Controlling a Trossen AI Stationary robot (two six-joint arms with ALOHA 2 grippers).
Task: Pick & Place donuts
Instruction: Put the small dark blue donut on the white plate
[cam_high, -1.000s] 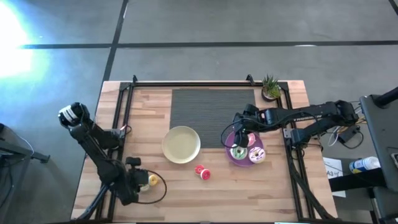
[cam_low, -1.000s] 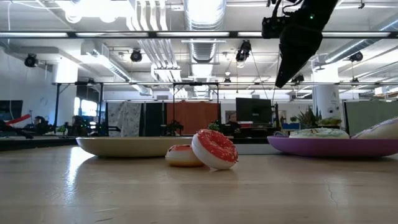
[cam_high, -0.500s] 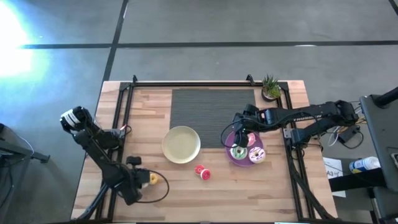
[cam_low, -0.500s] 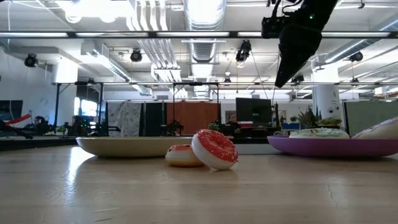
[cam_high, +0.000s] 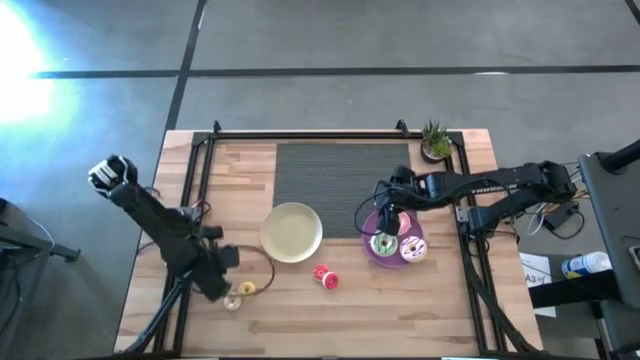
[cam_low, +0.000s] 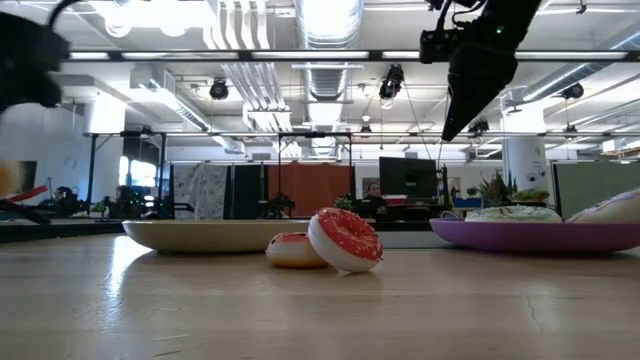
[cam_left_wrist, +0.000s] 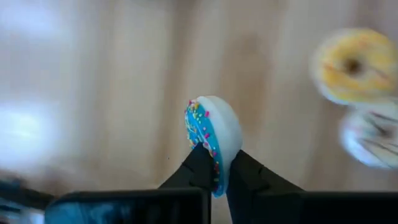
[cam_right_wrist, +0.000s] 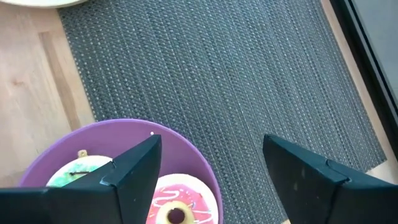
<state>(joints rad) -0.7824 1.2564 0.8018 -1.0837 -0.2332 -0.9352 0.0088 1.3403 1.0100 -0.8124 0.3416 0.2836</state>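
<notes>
I will use my left gripper to set the teal donut down in the pale-yellow plate (cam_high: 281, 244), toward the rim that faces the yellow donut.
A teal-iced donut (cam_left_wrist: 211, 134) with sprinkles is held by my left gripper (cam_left_wrist: 217, 173), near the table's front left (cam_high: 218, 282). A yellow donut (cam_high: 245, 288) and a whitish donut (cam_high: 232, 302) lie flat on the wood beside it. Two red-iced donuts (cam_high: 322, 275) sit near the front middle, one leaning on the other (cam_low: 345, 240). My right gripper (cam_right_wrist: 211, 165) hangs open above the purple plate (cam_right_wrist: 186, 149). That plate holds a pink donut (cam_right_wrist: 177, 210) and a green-and-white one (cam_right_wrist: 78, 171). The pale-yellow plate (cam_high: 291, 232) holds nothing. My left gripper pinches the teal donut between its two fingers, at the part of the ring (cam_left_wrist: 216, 163) nearest them. One finger is on the iced face and the other on the pale underside. The fingers come from above, pointing down. The donut stands on edge beyond the fingertips, over the wood.
A dark woven mat (cam_high: 340, 185) covers the far middle of the table. A small potted plant (cam_high: 434, 140) stands at the far right corner. Black rails (cam_high: 200, 200) run along both sides. Bare wood lies between the pale-yellow plate and the front edge.
My left arm has swung and risen with its gripper, and now shows at the top left of the low view. The whitish donut beside the yellow one has come into sight from under the gripper. My right arm has kept still.
</notes>
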